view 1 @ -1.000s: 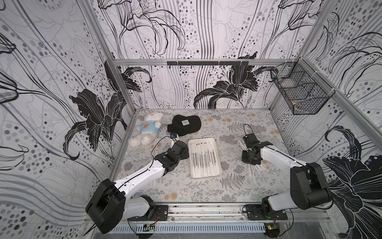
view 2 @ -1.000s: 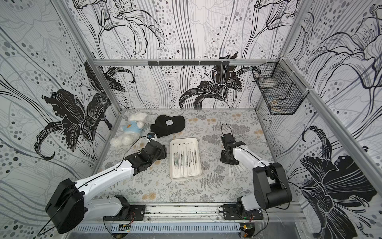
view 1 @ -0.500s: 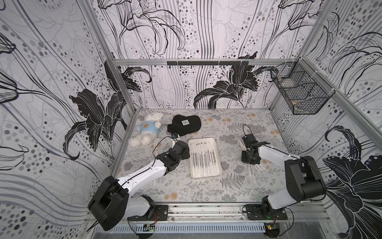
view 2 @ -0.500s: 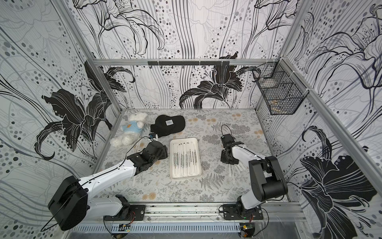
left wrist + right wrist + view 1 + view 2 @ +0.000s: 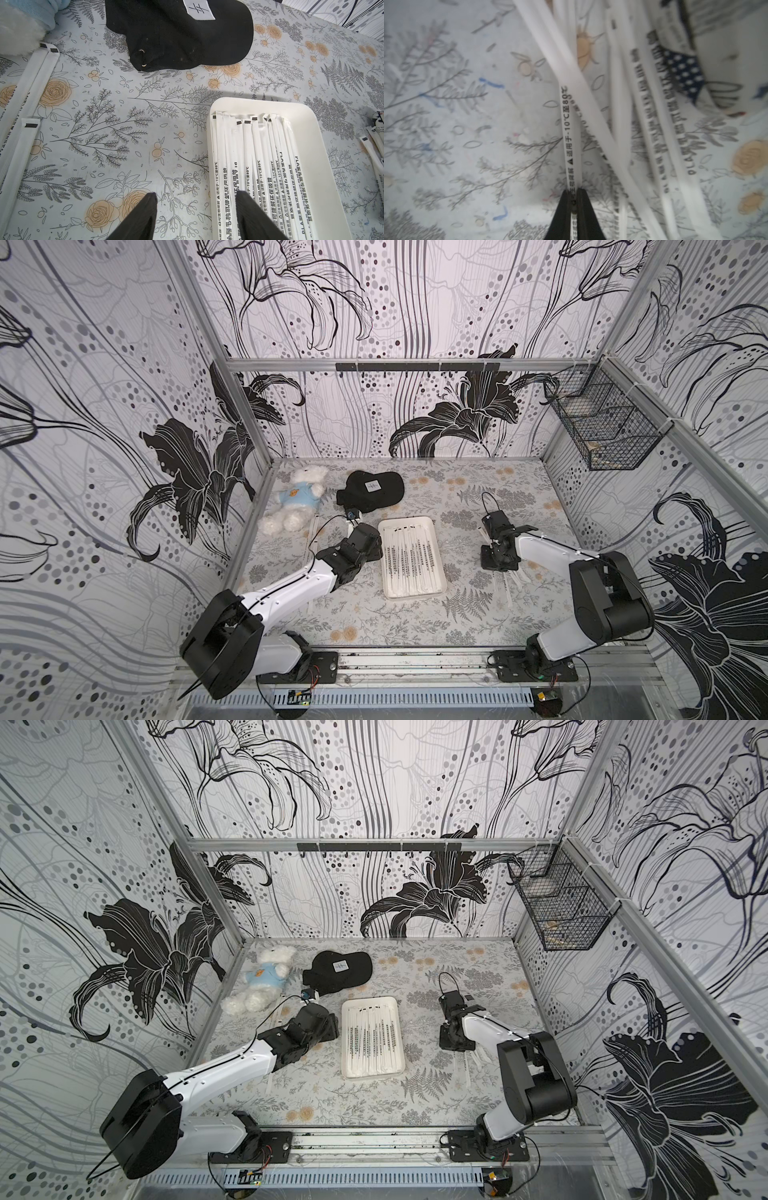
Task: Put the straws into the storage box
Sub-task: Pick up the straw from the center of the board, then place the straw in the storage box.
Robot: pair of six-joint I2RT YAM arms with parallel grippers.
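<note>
My right gripper is going to set the straw down lengthwise on the straws in the storage box (image 5: 404,559), a little toward my left gripper.
The storage box (image 5: 409,521) (image 5: 370,1001) is a shallow white tray at mid-table, with several straws (image 5: 411,560) (image 5: 259,155) lying lengthwise in it. My left gripper (image 5: 196,199) (image 5: 368,541) is open at the box's left rim (image 5: 211,145). One of its fingertips is over the tablecloth and the other over the straws in the box. My right gripper (image 5: 574,190) (image 5: 496,562) is low over the table to the right of the box. It is shut on a straw (image 5: 570,124) among several loose straws (image 5: 509,578) (image 5: 469,1058). More loose straws (image 5: 31,83) (image 5: 312,526) lie left of the left gripper.
A black cap (image 5: 371,490) and a white teddy bear in a blue shirt (image 5: 296,506) lie behind the box at the back left. A black wire basket (image 5: 604,429) hangs on the right wall. A white thing with a blue dotted patch (image 5: 716,62) lies beside the right-hand straws.
My right gripper's jaws have closed onto a straw, and the right arm's base links have swung in toward the table. The left arm has hardly moved.
</note>
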